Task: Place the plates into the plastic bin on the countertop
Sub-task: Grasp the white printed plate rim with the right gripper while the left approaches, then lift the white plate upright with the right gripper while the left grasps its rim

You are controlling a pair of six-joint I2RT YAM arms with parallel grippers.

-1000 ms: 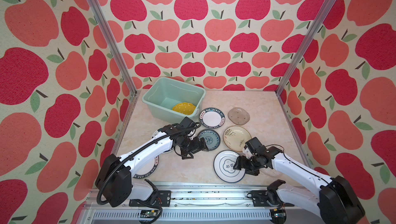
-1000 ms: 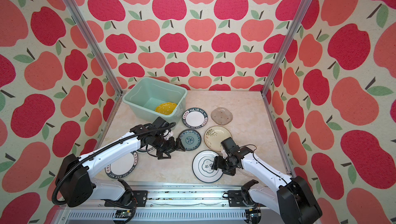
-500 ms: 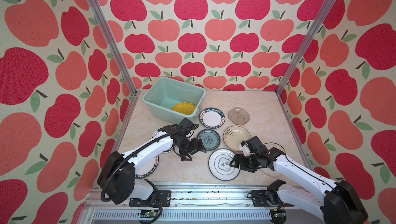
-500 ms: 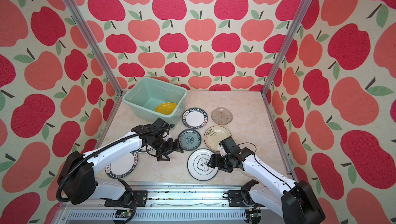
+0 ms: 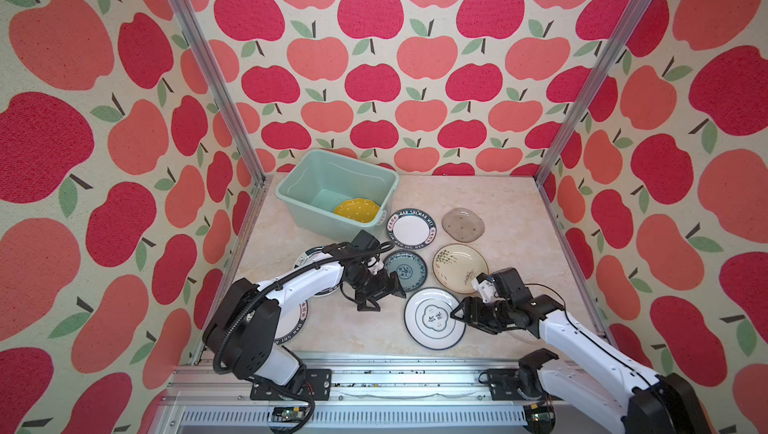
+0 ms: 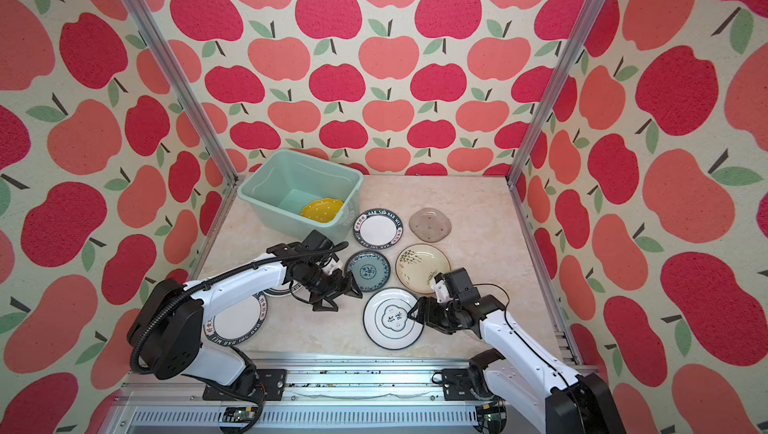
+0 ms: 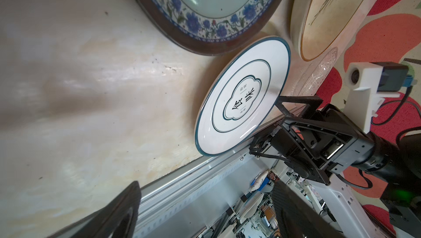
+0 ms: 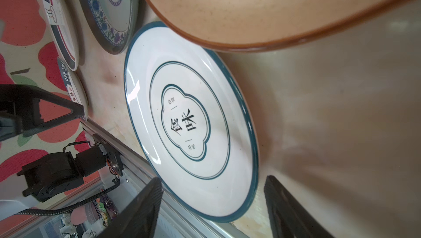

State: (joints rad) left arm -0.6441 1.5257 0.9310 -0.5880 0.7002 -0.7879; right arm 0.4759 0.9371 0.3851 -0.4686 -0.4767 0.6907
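Note:
The robot's left gripper needs to close on the white plate's green rim (image 5: 406, 319) (image 7: 201, 114), on the plate's side across from the robot's right gripper.
The mint plastic bin (image 5: 302, 187) stands at the back left of the countertop (image 5: 519, 211) with a yellow dotted plate (image 5: 357, 211) inside. A white plate with a green rim (image 5: 432, 319) lies flat near the front rail. My right gripper (image 5: 456, 317) is open, and its jaws straddle that plate's right rim (image 8: 213, 179). My left gripper (image 5: 384, 299) hovers open and empty just left of the teal plate (image 5: 405, 270). Behind these lie the cream bamboo plate (image 5: 460, 267), a lettered-rim plate (image 5: 411, 229) and a glass plate (image 5: 463, 225).
Two more plates lie under my left arm: a lettered one (image 5: 296, 322) at the front left and another (image 5: 308, 254) behind it. The aluminium front rail (image 5: 374, 363) runs close to the green-rimmed plate. Apple-patterned walls enclose the counter.
The green-rimmed plate has slid a little to the left, and my right gripper has followed its rim. My left gripper has shifted slightly toward the front and stays open.

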